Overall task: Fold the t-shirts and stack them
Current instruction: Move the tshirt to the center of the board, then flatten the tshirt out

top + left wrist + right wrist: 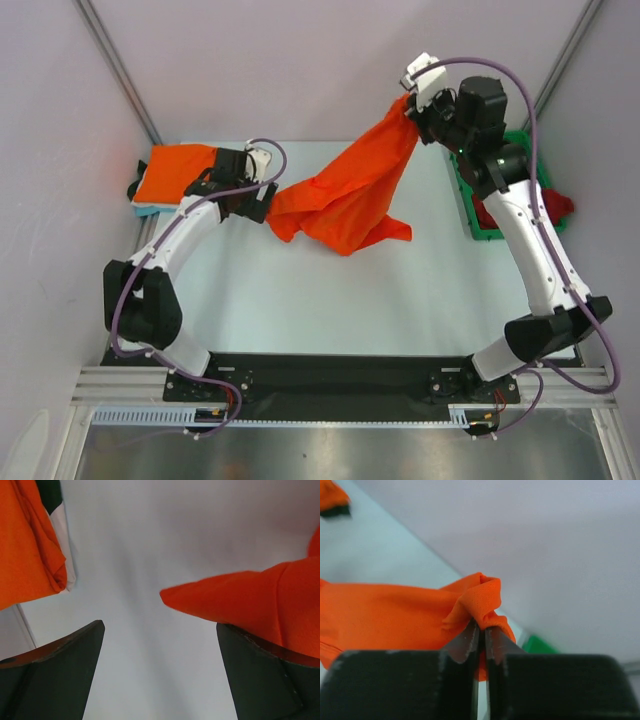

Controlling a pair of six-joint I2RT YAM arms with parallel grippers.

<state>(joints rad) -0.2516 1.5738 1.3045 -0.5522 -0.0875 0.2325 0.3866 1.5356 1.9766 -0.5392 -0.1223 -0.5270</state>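
Observation:
Next, my left gripper backs off and my right gripper lays the orange t-shirt down, as the t-shirt's corner is outside my left gripper's fingers. Then my right gripper should take the t-shirt's middle [345, 196].
A bright orange t-shirt [350, 195] hangs stretched from my right gripper [413, 108], which is raised at the back right and shut on its top corner [479, 605]. Its lower part drapes onto the table. My left gripper [266, 202] is open just left of the shirt's lower edge; an orange corner [250, 600] lies over its right finger [265, 680], with nothing between the jaws. A folded orange t-shirt [178, 172] lies on a pale blue folded one [150, 210] at the back left, also in the left wrist view [27, 545]. A dark red t-shirt [556, 208] sits in the tray.
A green plastic tray [478, 210] stands at the right edge, partly hidden by my right arm. Grey walls with metal posts enclose the pale table [330, 300]. A black strip runs along the near edge between the arm bases.

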